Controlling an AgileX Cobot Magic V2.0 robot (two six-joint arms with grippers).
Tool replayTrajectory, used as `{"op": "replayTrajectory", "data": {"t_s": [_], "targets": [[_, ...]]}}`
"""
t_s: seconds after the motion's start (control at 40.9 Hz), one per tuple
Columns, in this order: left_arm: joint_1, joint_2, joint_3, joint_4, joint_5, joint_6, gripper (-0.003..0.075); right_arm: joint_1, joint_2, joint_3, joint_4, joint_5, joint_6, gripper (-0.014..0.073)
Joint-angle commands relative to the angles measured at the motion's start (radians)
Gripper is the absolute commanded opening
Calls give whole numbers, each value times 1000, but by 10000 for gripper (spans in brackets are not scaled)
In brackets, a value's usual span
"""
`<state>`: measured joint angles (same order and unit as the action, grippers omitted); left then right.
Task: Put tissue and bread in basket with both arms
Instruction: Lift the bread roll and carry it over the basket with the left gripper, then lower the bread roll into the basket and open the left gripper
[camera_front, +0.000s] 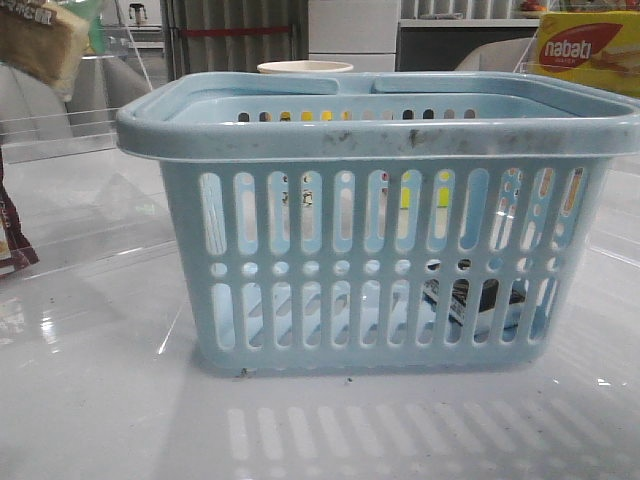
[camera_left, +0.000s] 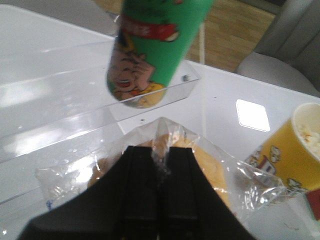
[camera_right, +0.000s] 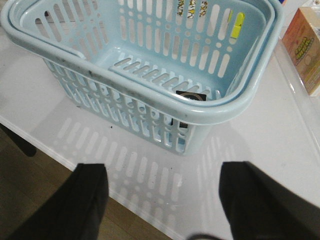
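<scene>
Next, my left gripper will release the bread from high above the bottom of the light blue basket (camera_front: 342, 240), so that it drops in next to the tissue.
The light blue basket (camera_front: 380, 140) stands in the middle of the table and also shows in the right wrist view (camera_right: 235, 100). The tissue (camera_front: 480, 300), whitish with black parts, lies on the basket floor in a near corner; it also shows in the right wrist view (camera_right: 192, 95). My left gripper (camera_left: 161, 160) is shut on the clear bag of the bread (camera_left: 215, 175). In the front view the bread (camera_front: 40, 40) hangs high at the far left, left of the basket. My right gripper (camera_right: 165, 200) is open and empty, above the table edge in front of the basket.
A green can (camera_left: 150, 45) stands on a clear acrylic tray (camera_left: 60, 100) beyond the bread. A yellow popcorn cup (camera_left: 295, 150) is beside it. A nabati box (camera_front: 590, 50) stands back right, a paper cup (camera_front: 305, 68) behind the basket, a dark snack packet (camera_front: 12, 240) at left.
</scene>
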<state>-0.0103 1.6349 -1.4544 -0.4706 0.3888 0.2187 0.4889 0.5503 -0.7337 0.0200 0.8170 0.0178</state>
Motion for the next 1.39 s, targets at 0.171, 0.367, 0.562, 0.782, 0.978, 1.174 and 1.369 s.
{"op": "replayTrajectory", "data": {"t_s": [0.171, 0.367, 0.562, 0.782, 0.978, 1.174, 1.369], "targets": [[-190, -174, -31, -18, -7, 156, 92, 1, 3, -27, -3, -67, -9, 570], [-401, -188, -31, -18, 71, 293, 92, 1, 3, -27, -3, -67, -9, 570], [-529, -162, -29, -14, 128, 357, 92, 1, 3, -27, -3, -67, -9, 570], [-569, -94, -29, -12, 144, 357, 92, 1, 3, -27, -3, -66, -9, 570], [-571, -17, -29, -23, 152, 357, 92, 1, 3, -27, -3, -66, -9, 570], [-571, 36, -29, -23, 152, 357, 202, 1, 3, -27, -3, -66, -9, 570], [-571, 36, -29, -23, 154, 355, 494, 1, 3, -27, -3, -66, -9, 570]]}}
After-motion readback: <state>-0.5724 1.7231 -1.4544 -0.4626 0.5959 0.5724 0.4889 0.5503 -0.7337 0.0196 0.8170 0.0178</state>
